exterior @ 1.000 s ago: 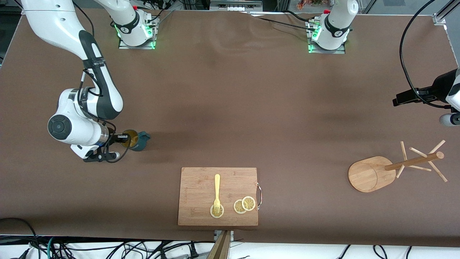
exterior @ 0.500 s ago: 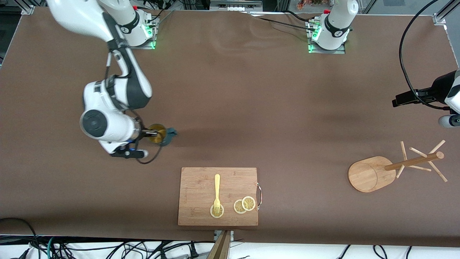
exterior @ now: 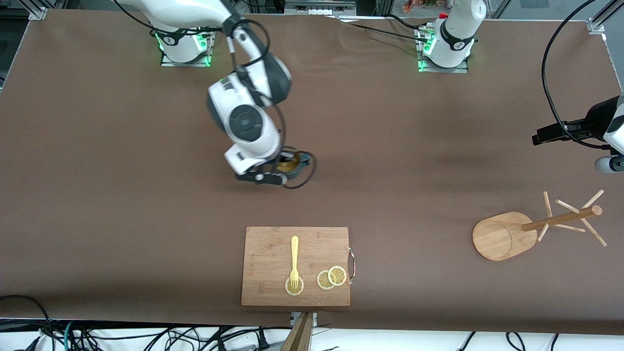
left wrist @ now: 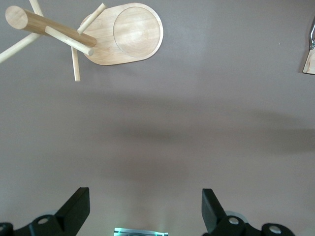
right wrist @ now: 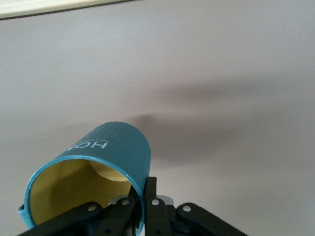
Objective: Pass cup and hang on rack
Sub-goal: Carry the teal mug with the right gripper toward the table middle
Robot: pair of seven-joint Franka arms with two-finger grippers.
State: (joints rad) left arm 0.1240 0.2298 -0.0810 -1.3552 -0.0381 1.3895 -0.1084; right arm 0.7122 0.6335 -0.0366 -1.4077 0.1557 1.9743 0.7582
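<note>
My right gripper needs to set the teal-blue cup, now held over the table's middle, on the bare table [exterior: 351, 154], well short of the cutting board's metal handle.
My right gripper [exterior: 282, 165] is shut on the rim of the teal-blue cup [exterior: 294, 164], one finger inside and one outside, and holds it in the air over the middle of the table. In the right wrist view the ribbed cup [right wrist: 106, 160] shows its yellow inside, with my right gripper [right wrist: 142, 196] clamped on its wall. The wooden rack [exterior: 536, 226] stands at the left arm's end of the table; it also shows in the left wrist view [left wrist: 98, 34]. My left gripper [left wrist: 145, 209] is open and empty, up in the air near the rack.
A wooden cutting board [exterior: 273, 248] lies near the table's front edge, with a yellow fork [exterior: 294, 261] and lemon slices [exterior: 332, 278] on it. A black cable [exterior: 551, 68] hangs by the left arm.
My right arm has carried the cup from the right arm's end of the table toward the middle, and the wrist has turned. The left arm has not moved.
</note>
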